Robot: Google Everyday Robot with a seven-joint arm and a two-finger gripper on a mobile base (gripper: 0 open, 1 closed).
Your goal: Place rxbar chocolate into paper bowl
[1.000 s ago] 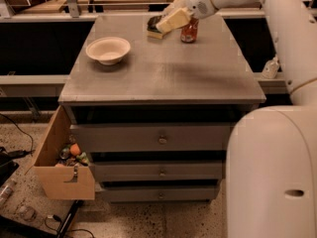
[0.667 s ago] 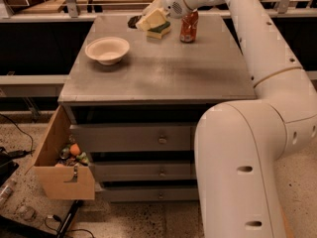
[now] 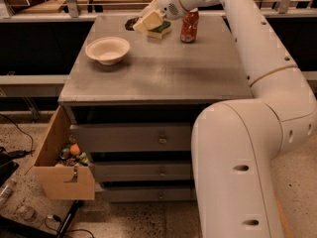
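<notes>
Next, I release the rxbar chocolate inside the paper bowl's back rim point(image 3: 97, 45), on the bowl's side farther from the sponge.
The paper bowl point(image 3: 107, 49) stands upright on the left part of the grey cabinet top point(image 3: 163, 73). A small dark shape, which looks like the rxbar chocolate point(image 3: 131, 23), is held in my gripper, behind and to the right of the bowl. My gripper point(image 3: 144, 23) reaches in from the right at the back of the top. Its tip is around the dark bar and over the left end of the sponge. My gripper is holding the bar.
A green-and-yellow sponge point(image 3: 161, 30) lies just right of the gripper. A red soda can point(image 3: 189, 26) stands right of the sponge. My white arm point(image 3: 257, 48) spans the right side. A drawer point(image 3: 62, 167) holding small items hangs open at the lower left.
The gripper has moved left along the back of the top, from beside the can, past the sponge, carrying the dark bar with it. The bowl, sponge and can have not moved.
</notes>
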